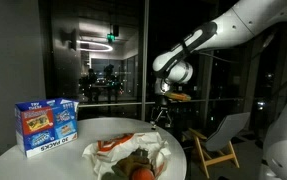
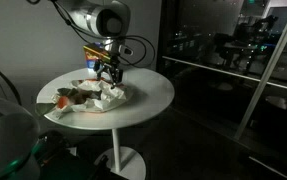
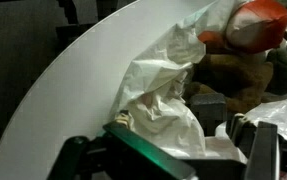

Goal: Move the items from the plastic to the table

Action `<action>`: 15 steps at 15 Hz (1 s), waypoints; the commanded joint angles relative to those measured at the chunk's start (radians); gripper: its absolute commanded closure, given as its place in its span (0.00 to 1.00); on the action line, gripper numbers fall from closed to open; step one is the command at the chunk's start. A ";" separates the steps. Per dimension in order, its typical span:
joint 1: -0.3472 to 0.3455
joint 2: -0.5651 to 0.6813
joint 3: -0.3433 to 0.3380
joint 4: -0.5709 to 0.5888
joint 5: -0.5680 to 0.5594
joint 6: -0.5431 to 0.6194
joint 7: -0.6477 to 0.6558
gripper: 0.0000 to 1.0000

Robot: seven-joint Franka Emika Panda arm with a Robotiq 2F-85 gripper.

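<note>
Next, I move my gripper to the round orange item (image 1: 142, 174) (image 3: 257, 25) beside the brown item on the plastic bag and close it around its round body.
A crumpled white plastic bag (image 1: 148, 148) lies on the round white table (image 1: 13, 152). On it sit a red-orange item (image 1: 109, 146) and a brown item (image 1: 133, 158). In an exterior view my gripper (image 2: 108, 76) hangs over the far end of the bag (image 2: 101, 95). In the wrist view my gripper (image 3: 193, 140) is open, its fingers on either side of a fold of the plastic (image 3: 163, 105). The red-orange item (image 3: 258, 22) and the brown item (image 3: 233, 72) lie beyond it. I hold nothing.
A blue carton (image 1: 45, 125) stands upright on the table's side away from my arm. A grey folding chair (image 1: 218, 140) stands off the table beside the arm. Bare tabletop (image 2: 148, 90) lies on the side away from the bag. Dark glass walls stand behind.
</note>
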State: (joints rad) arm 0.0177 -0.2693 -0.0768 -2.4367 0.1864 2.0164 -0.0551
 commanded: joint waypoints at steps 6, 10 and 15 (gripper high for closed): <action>-0.012 -0.001 0.011 0.009 0.003 -0.002 -0.003 0.00; 0.012 -0.028 0.049 -0.037 -0.016 0.045 -0.009 0.00; 0.093 -0.181 0.116 -0.142 0.004 0.027 -0.114 0.00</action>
State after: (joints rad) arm 0.0653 -0.3144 0.0091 -2.4976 0.1802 2.0477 -0.1069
